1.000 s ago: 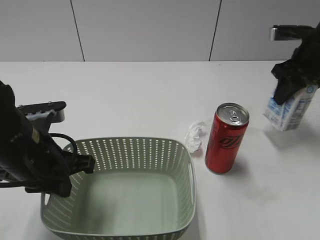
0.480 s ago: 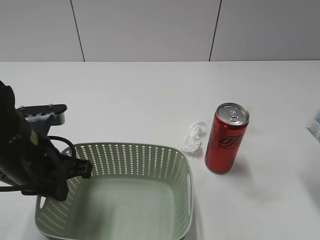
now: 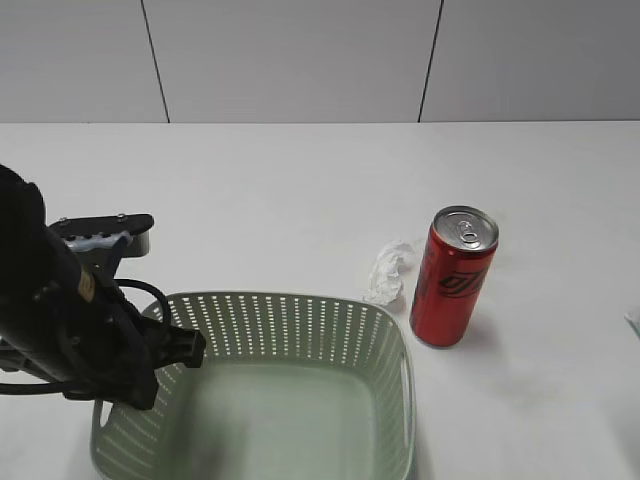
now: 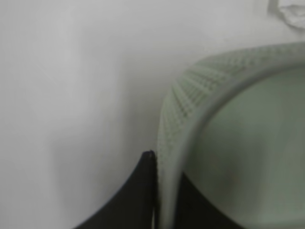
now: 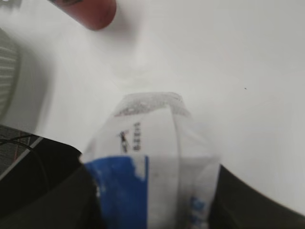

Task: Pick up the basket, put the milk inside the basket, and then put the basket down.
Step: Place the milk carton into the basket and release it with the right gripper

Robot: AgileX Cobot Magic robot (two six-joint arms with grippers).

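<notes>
I need to let go of the milk with my right gripper on the basket's bottom (image 3: 310, 434), toward the side of the basket nearer the red soda can.
The pale green basket (image 3: 290, 310) is at the front centre of the exterior view. My left gripper (image 3: 160, 350) is shut on its left rim. In the left wrist view the two black jaws (image 4: 164, 191) pinch the basket wall (image 4: 214, 76). My right gripper (image 5: 152, 191) is shut on the white-and-blue milk carton (image 5: 152, 138) and holds it above the white table. The right gripper and the milk are outside the exterior view.
A tall red soda can (image 3: 453, 277) stands right of the basket, and its base shows in the right wrist view (image 5: 90, 12). A crumpled white tissue (image 3: 388, 270) lies beside the can. The table is white, with a panelled wall behind.
The right gripper has carried the milk out of the exterior view to the right. The left arm and the basket have shifted a little to the right.
</notes>
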